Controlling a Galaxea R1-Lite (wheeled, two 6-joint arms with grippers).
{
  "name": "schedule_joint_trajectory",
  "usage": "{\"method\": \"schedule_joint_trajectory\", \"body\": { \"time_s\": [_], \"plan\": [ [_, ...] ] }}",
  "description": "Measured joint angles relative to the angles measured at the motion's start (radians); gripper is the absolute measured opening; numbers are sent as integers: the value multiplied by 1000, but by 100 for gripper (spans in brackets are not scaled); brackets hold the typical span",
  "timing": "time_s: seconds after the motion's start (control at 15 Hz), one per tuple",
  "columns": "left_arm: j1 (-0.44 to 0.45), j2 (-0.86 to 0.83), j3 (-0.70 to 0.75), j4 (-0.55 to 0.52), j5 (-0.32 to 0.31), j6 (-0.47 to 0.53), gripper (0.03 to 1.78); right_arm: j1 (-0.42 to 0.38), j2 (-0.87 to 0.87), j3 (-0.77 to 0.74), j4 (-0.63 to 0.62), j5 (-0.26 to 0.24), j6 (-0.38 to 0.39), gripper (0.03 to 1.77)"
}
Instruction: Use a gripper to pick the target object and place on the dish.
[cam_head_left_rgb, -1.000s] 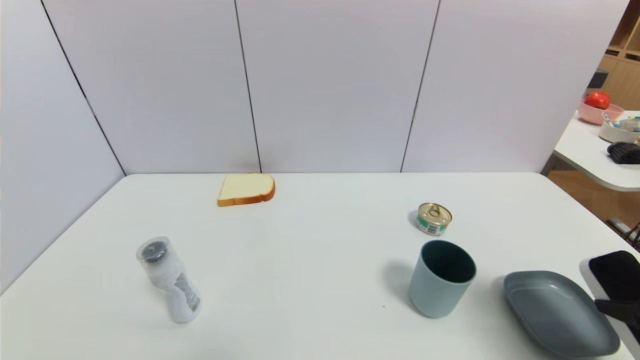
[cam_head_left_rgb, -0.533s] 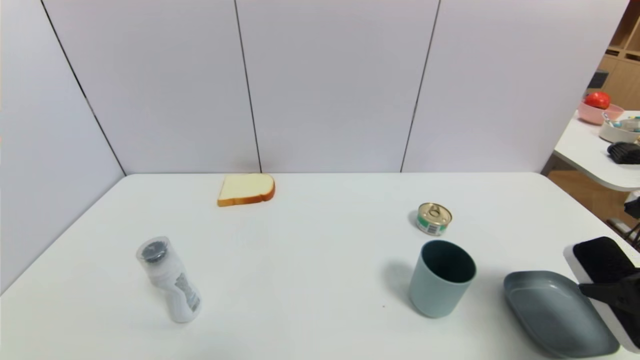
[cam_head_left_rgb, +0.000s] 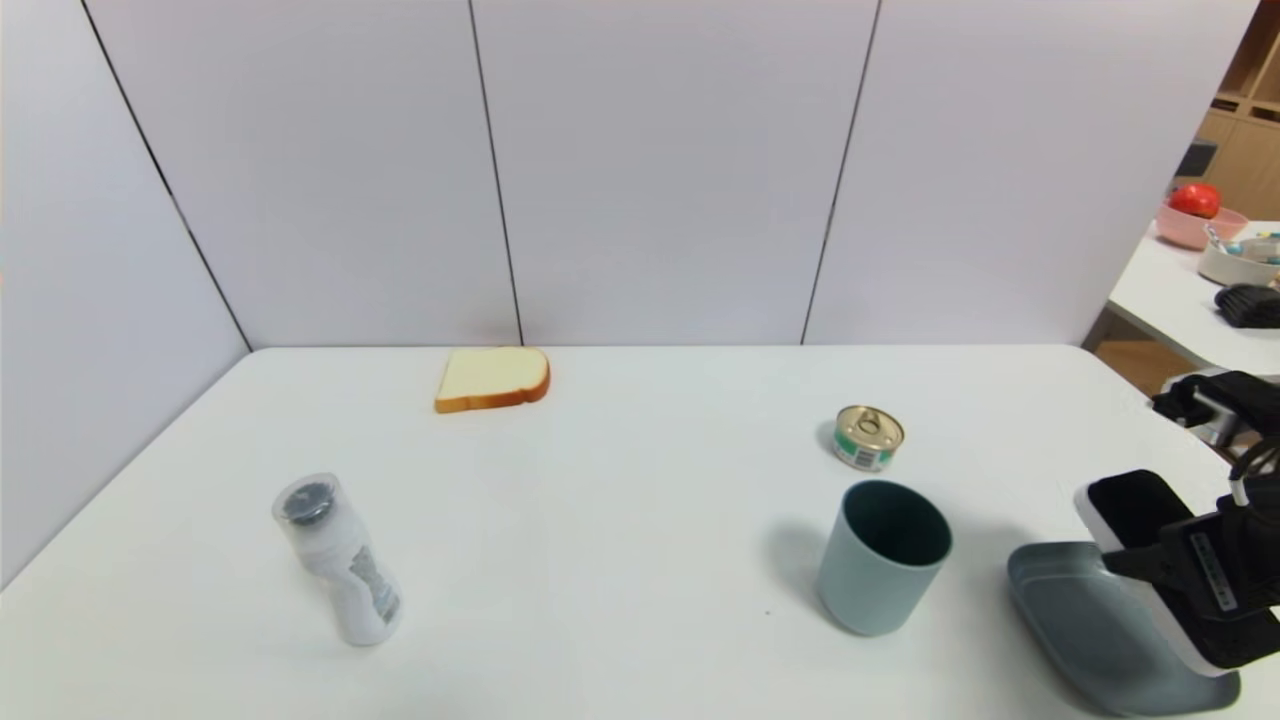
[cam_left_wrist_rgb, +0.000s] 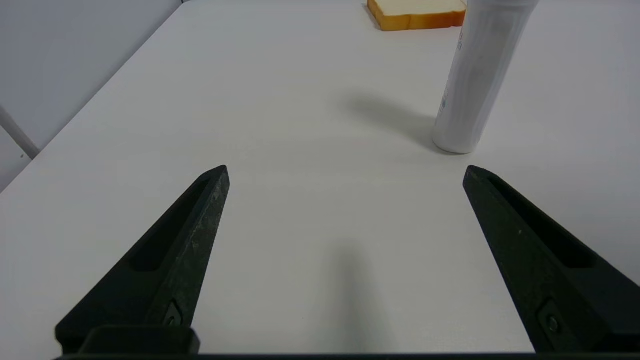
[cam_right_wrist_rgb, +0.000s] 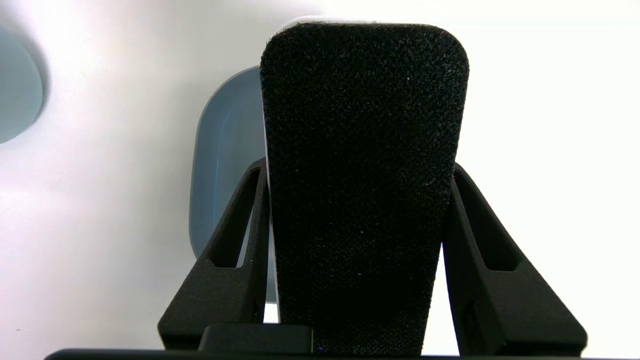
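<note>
I will use my right gripper to set the black-topped block down lengthwise along the middle of the grey-blue dish (cam_head_left_rgb: 1128, 616) (cam_right_wrist_rgb: 324, 186).
The target object (cam_head_left_rgb: 1130, 503), a flat block with a black felt top and white base, hangs tilted over the right part of the dish (cam_head_left_rgb: 1085, 625). My right gripper (cam_head_left_rgb: 1160, 562) is shut on its sides near the table's right edge. The right wrist view shows the block (cam_right_wrist_rgb: 365, 125) clamped between both fingers, with the grey-blue dish (cam_right_wrist_rgb: 225, 165) showing below and beside it. The left gripper (cam_left_wrist_rgb: 346, 170) is open over bare table, nothing between its fingers; it is out of the head view.
A grey-blue cup (cam_head_left_rgb: 882, 555) stands just left of the dish, with a small tin can (cam_head_left_rgb: 867, 436) behind it. A white bottle (cam_head_left_rgb: 340, 560) stands front left, a bread slice (cam_head_left_rgb: 492, 378) lies at the back. The table's right edge runs close by the dish.
My right gripper has carried the block leftward and a little down, from the table's right edge to over the dish. Nothing else moved.
</note>
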Motion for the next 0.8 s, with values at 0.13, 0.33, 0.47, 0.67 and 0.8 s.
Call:
{"method": "schedule_joint_trajectory", "body": {
  "time_s": [0.13, 0.33, 0.47, 0.67, 0.8],
  "plan": [
    [0, 0, 0, 0, 0, 0, 169, -5, 27, 4, 1, 8, 0, 95],
    [0, 0, 0, 0, 0, 0, 169, -7, 54, 17, 4, 21, -2, 95],
    [0, 0, 0, 0, 0, 0, 169, -8, 69, 23, 2, 22, -2, 95],
    [0, 0, 0, 0, 0, 0, 169, -10, 94, 18, -3, 22, -2, 95],
    [0, 0, 0, 0, 0, 0, 169, -9, 110, 12, -15, 21, -2, 95]
  ]
}}
